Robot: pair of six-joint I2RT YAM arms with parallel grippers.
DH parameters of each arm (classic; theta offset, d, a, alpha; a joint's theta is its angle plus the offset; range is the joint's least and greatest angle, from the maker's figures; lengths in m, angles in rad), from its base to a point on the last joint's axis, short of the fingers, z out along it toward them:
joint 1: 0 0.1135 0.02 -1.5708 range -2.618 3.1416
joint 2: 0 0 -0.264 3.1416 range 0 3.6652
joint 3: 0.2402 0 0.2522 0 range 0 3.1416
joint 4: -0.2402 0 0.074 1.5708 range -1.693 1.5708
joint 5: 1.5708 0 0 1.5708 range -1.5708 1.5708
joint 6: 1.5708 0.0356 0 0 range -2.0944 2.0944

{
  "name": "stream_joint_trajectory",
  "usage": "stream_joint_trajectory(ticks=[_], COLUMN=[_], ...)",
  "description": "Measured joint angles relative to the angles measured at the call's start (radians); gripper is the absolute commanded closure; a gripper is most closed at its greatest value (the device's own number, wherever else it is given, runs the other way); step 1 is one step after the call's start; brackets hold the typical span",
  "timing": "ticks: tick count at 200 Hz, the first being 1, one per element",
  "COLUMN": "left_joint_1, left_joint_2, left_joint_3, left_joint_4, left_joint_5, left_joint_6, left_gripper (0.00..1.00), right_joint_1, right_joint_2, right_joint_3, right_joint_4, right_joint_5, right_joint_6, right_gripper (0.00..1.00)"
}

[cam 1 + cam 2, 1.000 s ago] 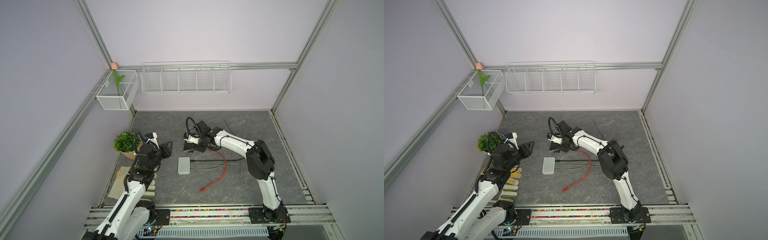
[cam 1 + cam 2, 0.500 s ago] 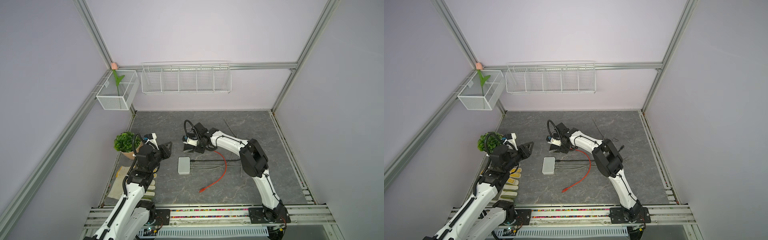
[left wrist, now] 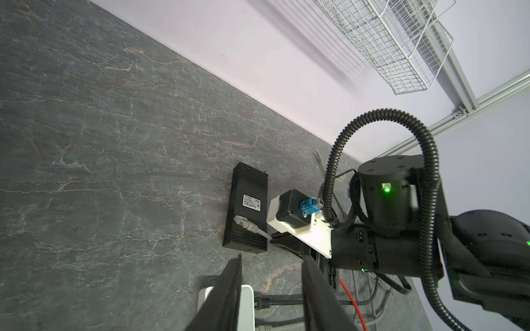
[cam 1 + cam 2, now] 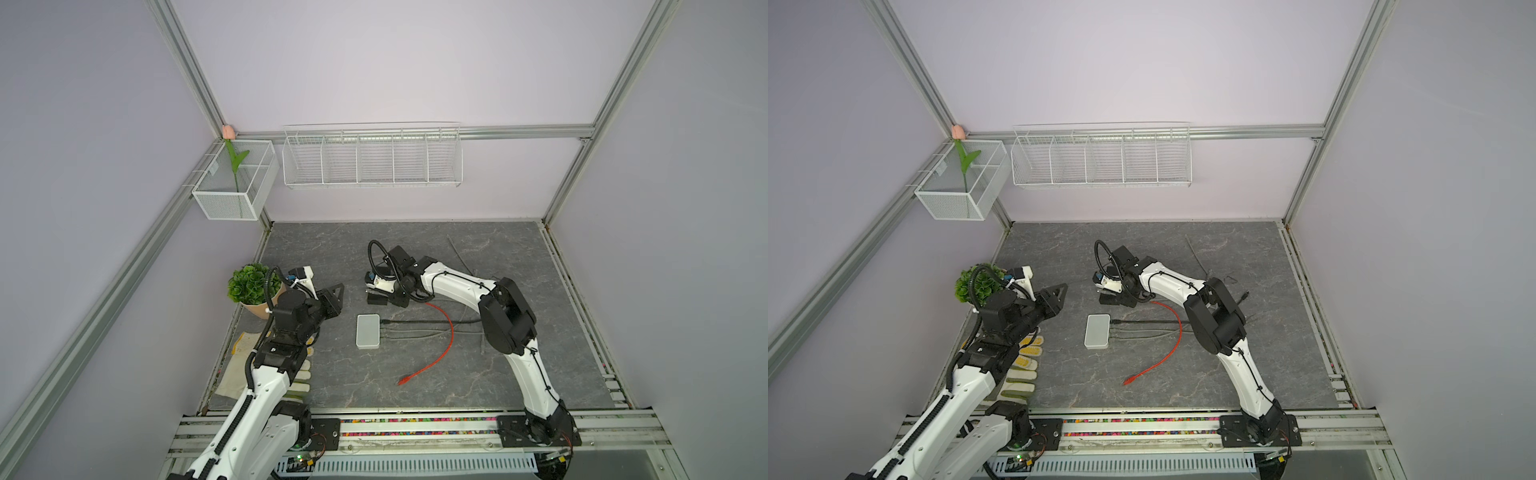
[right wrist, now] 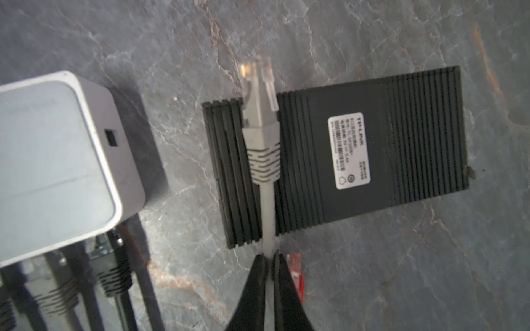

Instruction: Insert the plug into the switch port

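Note:
I should let go of the grey cable with my right gripper, its plug resting in the gap (image 4: 377, 304) (image 5: 185, 185) between the black switch and the white box. The plug now lies across the black switch.
A grey network plug (image 5: 259, 86) with a clear tip lies across the ribbed black switch (image 5: 358, 149), which rests label-up on the table. My right gripper (image 5: 268, 256) is shut on the grey cable (image 5: 268, 217) just behind the plug's boot. From the left wrist view, the plug (image 3: 243, 223) sits on the black switch (image 3: 246, 206) ahead of my right gripper (image 3: 271, 239). The switch's ports do not show. My left gripper (image 3: 272, 258) hovers open and empty to the left, above a white box (image 3: 246, 303).
The white box (image 4: 368, 330) has black and grey cables plugged into its right side. A red cable (image 4: 440, 353) curves toward the front, its plug (image 5: 295, 269) beside my right fingers. A potted plant (image 4: 251, 284) and gloves (image 4: 245, 365) lie at the left edge.
My right gripper's jaws have stayed closed on the grey cable, and the black switch has dropped flat. The right arm's elbow has shifted a little. The left arm has stayed put.

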Motion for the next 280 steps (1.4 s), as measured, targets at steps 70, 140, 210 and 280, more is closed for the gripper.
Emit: stream_joint_trajectory(ticks=[70,140,210,280], left_joint_1=[0.001,-0.086,-0.119,-0.047], left_joint_2=[0.045,0.117,0.133,0.056], left_joint_3=[0.0,-0.023,0.009,0.009], left_joint_4=[0.09,0.356,0.33,0.217], left_joint_5=[0.128,0.264,0.189,0.099], left_joint_6=[0.009,-0.011,0.015,-0.005], left_gripper=[0.56,0.45,0.45,0.47], right_joint_1=[-0.022,-0.08,-0.114,-0.095], right_joint_2=[-0.291,-0.558,-0.573,-0.239], right_joint_3=[-0.197,-0.409,-0.433,-0.193], right_joint_4=[0.055,0.148,0.174,0.081], right_joint_5=[0.081,0.014,-0.085,-0.207], right_joint_6=[0.028,0.093,0.127,0.061], right_gripper=[0.93,0.93,0.64,0.55])
